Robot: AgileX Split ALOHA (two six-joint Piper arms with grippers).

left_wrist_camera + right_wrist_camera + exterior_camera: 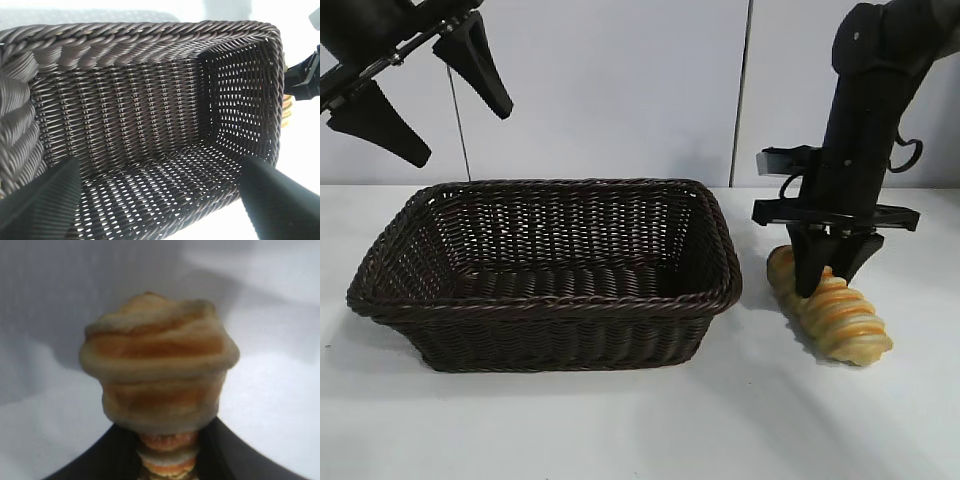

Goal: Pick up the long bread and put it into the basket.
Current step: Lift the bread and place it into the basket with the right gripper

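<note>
Next, I lay the long bread down, running from back to front, inside the wicker basket's half nearer my right gripper (618, 245). The bread now lies on the table beside the basket.
The long bread (835, 310), golden-tan with orange-brown crosswise stripes, lies on the white table just right of the basket (550, 300). My right gripper (830, 268) comes straight down on its middle and is shut on it, one black finger on each side. In the right wrist view the loaf (160, 365) fills the centre, pinched between the two dark fingers (115, 455). The dark-brown wicker basket is empty. My left gripper (420, 95) hangs open, high above the basket's left end. The left wrist view looks down into the basket (150, 110) between its spread fingers (280, 200).
White table surface (620, 420) lies in front of the basket and around the bread. A pale wall stands behind, with a thin dark cable (460, 120) hanging at the left. In the left wrist view, a bit of the right gripper's black frame (307, 75) shows past the basket's right wall.
</note>
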